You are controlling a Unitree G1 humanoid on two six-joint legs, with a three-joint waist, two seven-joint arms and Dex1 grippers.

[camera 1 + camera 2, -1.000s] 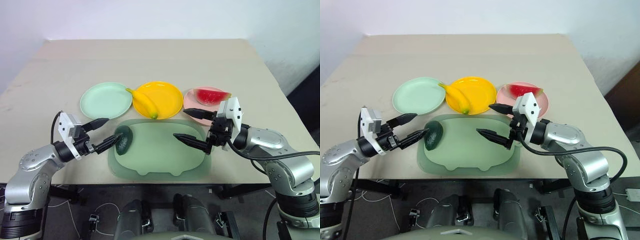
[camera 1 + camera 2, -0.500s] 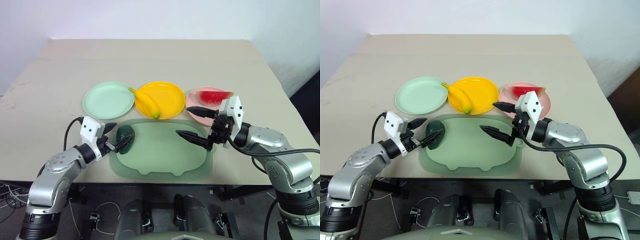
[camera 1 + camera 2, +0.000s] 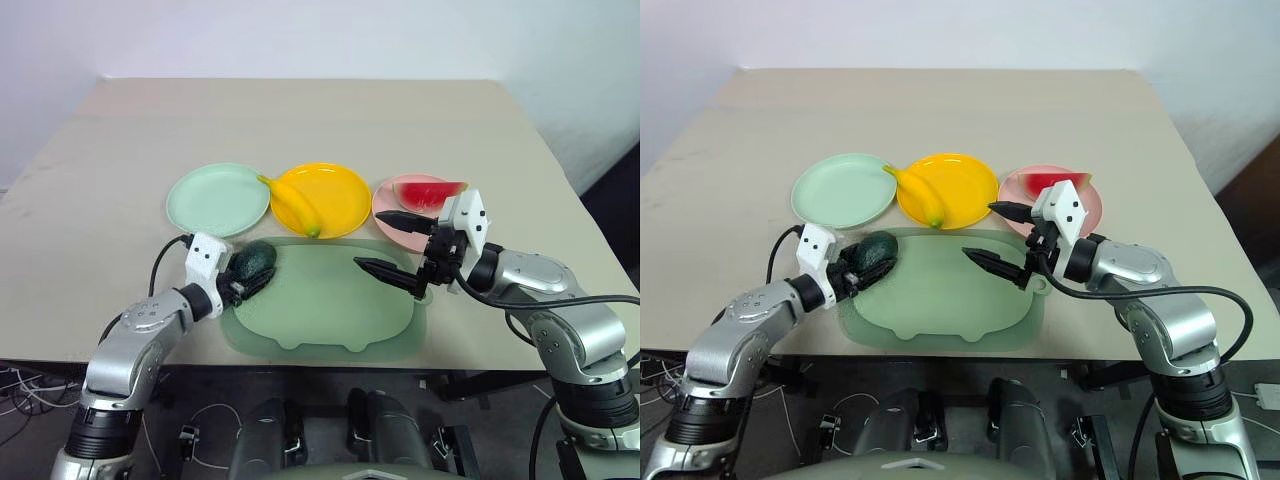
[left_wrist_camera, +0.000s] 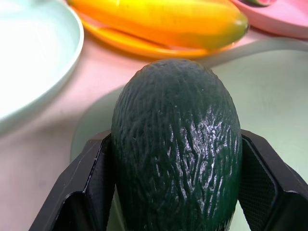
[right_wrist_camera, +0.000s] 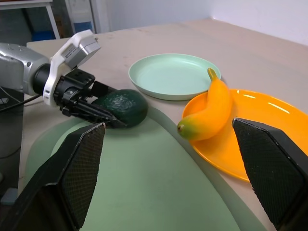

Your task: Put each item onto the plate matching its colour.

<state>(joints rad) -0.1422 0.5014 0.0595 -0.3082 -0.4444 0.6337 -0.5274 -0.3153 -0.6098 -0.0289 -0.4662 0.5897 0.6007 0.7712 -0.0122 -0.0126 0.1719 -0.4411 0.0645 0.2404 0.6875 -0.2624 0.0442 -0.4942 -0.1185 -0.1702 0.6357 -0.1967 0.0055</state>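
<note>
Next, my left gripper lets go of the avocado on the mint green plate, just off its middle (image 3: 206, 209), away from the banana.
A dark green avocado (image 3: 254, 264) lies at the left end of the pale green tray (image 3: 330, 315), and my left gripper (image 3: 240, 279) is shut on it. The left wrist view has the black fingers (image 4: 91, 185) pressed against both sides of the avocado (image 4: 178, 139). My right gripper (image 3: 372, 240) hangs open over the tray's right end with nothing in it. The yellow banana (image 3: 290, 205) lies across the left rim of the yellow plate (image 3: 340, 195). On the pink plate (image 3: 388, 203) rests the watermelon wedge (image 3: 428, 192). The mint green plate (image 3: 215, 198) holds nothing.
The three plates stand in a row just behind the tray, around the middle of the table. Bare tabletop (image 3: 300, 110) stretches beyond the plates and to the left of the tray.
My left gripper has moved in to the right over the tray's left end and shut on the avocado. The right gripper has stayed where it was, open.
</note>
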